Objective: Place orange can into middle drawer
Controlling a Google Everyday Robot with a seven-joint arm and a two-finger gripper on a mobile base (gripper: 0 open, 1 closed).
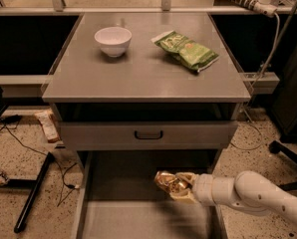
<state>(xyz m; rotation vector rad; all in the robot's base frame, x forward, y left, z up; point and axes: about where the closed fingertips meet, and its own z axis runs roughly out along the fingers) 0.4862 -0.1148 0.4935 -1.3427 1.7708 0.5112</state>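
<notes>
Next, I let go of the orange can on the open middle drawer's grey bottom (164, 197), near its center below the black handle.
The orange can (167, 182) is shiny gold-orange and lies on its side in my gripper (177, 187). The gripper is shut on it at the end of my white arm, which comes in from the lower right. The can hangs over the right half of the open middle drawer (123, 218), a wide grey tray with a flat floor and low thin walls pulled out at the bottom of the view. I cannot tell whether the can touches the drawer floor.
A grey drawer front with a small black handle (148, 134) sits just above the open drawer. On the cabinet top stand a white bowl (113, 40) and a green snack bag (186, 49). Cables and a black stand leg (33, 197) lie on the floor at left.
</notes>
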